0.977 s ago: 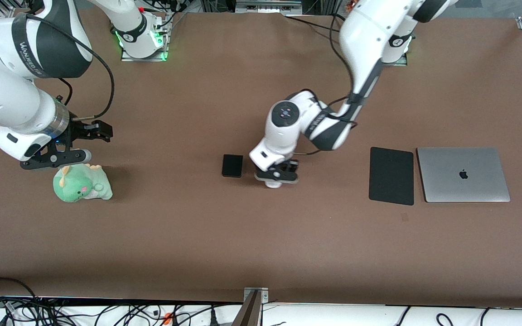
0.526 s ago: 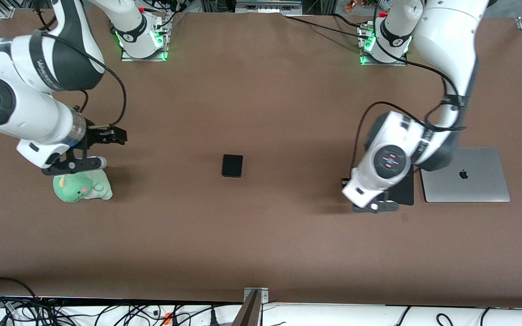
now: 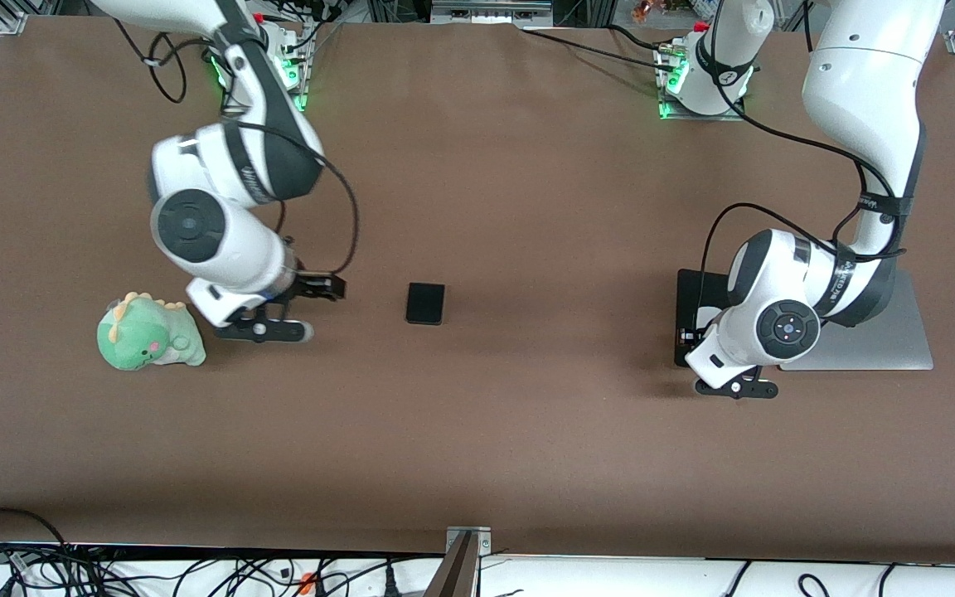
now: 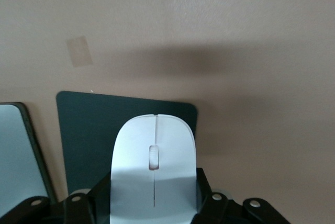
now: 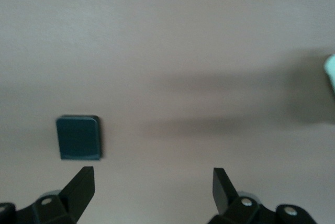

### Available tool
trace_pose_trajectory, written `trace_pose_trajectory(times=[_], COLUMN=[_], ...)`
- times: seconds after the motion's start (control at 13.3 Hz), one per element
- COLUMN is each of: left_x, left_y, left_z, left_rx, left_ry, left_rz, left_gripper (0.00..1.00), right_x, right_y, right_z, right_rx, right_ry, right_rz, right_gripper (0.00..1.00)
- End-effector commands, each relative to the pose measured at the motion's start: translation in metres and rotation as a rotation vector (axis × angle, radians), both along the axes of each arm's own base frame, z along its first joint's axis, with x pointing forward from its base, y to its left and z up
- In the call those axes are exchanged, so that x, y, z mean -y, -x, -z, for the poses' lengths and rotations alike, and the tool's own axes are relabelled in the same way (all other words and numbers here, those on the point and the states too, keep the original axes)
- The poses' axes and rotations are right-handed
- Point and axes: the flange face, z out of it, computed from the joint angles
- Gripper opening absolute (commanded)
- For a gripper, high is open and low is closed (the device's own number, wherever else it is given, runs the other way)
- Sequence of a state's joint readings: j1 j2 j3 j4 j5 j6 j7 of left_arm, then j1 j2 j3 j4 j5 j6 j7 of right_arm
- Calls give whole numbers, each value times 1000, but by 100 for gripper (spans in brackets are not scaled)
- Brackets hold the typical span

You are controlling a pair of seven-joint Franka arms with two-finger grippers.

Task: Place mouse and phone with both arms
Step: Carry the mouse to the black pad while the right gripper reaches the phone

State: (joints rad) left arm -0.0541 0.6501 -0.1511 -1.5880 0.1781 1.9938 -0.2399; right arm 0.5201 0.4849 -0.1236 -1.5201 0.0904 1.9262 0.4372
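My left gripper is going to set the white mouse down near the middle of the black mouse pad (image 3: 712, 330) (image 4: 142, 166).
The white mouse (image 4: 154, 164) is clamped between the fingers of my left gripper (image 4: 154, 198), held over the edge of the black mouse pad (image 4: 89, 130) nearest the front camera. In the front view my left gripper (image 3: 734, 385) hides part of the mouse. The black phone (image 3: 425, 303) lies flat at the table's middle and also shows in the right wrist view (image 5: 78, 137). My right gripper (image 3: 291, 311) is open and empty, still fairly high over bare table between the plush and the phone; its wrist view shows the gripper (image 5: 153, 182) short of the phone.
A green dinosaur plush (image 3: 148, 334) sits toward the right arm's end of the table. A closed silver laptop (image 3: 900, 348) lies beside the mouse pad (image 3: 693, 303), toward the left arm's end, partly under the left arm.
My left gripper carried the mouse from beside the phone to the mouse pad. My right gripper moved from above the plush toward the phone.
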Motion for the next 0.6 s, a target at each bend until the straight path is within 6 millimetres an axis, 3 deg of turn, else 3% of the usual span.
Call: trace_pose_trajectory(times=[0.0,0.08,0.15,0.23,0.38,0.45,0.53], left_x=[-39,-44,-61,-63,-79,-75,-87], left_y=[13,13,14,17,27,32,35], left_z=[18,18,19,22,33,34,38], left_rx=[4,0,-7,-11,11,7,-1], left_ry=[26,37,49,83,151,181,190], left_rz=[3,19,19,24,-6,-4,-23], left_gripper=[18,18,18,18,18,18,18], right_x=[-49,-73,-87,-100,-109,-114,-114], right_y=[2,8,11,18,35,45,54], right_z=[38,55,71,83,115,127,140], right_rx=[61,90,112,126,144,156,154], right_ry=[-51,-66,-72,-78,-81,-84,-80], right_rz=[86,89,92,94,131,133,128], right_gripper=[100,100,100,100,100,100,100])
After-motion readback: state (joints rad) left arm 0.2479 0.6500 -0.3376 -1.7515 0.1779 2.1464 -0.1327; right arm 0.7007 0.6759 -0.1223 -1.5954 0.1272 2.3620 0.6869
